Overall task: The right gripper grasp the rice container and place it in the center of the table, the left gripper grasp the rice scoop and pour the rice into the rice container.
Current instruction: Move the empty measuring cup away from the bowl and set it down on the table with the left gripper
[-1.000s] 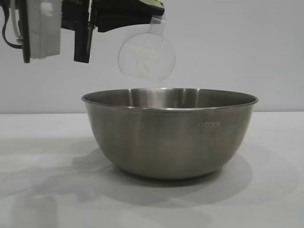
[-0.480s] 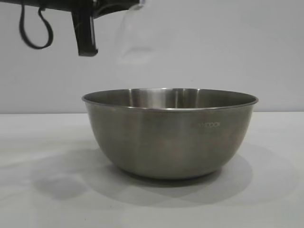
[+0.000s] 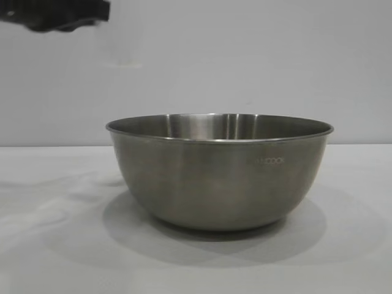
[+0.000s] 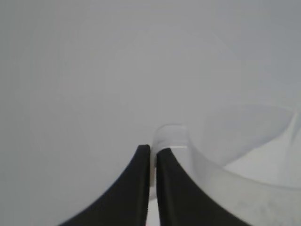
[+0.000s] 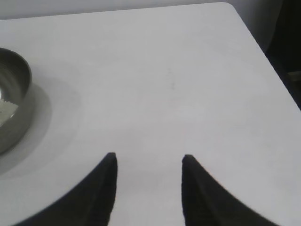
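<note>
My left gripper needs to set the clear rice scoop, now held high in the air, free on the bare white table (image 3: 17,197) beside the steel rice container.
The steel rice container (image 3: 219,171) stands upright on the white table (image 3: 49,251), mid-view. Its inside is hidden in the exterior view; in the right wrist view the bowl (image 5: 13,101) shows a patch of white rice (image 5: 6,111) inside. My left gripper (image 4: 153,149) is shut on the handle of the clear rice scoop (image 4: 244,141), held high in the air; in the exterior view only a dark blurred part of that arm (image 3: 58,15) shows at the top left. My right gripper (image 5: 148,157) is open and empty over bare table, apart from the bowl.
In the right wrist view the table's (image 5: 164,70) far corner and side edge (image 5: 263,52) show, with dark floor beyond. A plain pale wall stands behind the bowl.
My left gripper with the scoop has risen and moved left, away from above the bowl, now almost out of the exterior view. The bowl has not moved.
</note>
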You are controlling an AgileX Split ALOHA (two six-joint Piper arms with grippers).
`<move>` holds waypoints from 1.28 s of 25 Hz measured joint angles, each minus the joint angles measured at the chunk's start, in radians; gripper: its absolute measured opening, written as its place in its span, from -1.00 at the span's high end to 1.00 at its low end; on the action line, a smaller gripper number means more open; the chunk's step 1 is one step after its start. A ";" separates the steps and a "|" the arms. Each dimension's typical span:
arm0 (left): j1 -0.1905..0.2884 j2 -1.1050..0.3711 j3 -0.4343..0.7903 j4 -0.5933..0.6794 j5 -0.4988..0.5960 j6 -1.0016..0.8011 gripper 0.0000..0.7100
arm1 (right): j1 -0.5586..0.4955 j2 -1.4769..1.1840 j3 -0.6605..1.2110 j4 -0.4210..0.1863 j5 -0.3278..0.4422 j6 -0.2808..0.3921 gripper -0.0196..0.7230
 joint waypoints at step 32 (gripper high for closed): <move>0.120 0.164 0.261 -0.147 0.000 -0.092 0.71 | 0.000 0.000 0.000 0.000 0.000 0.000 0.07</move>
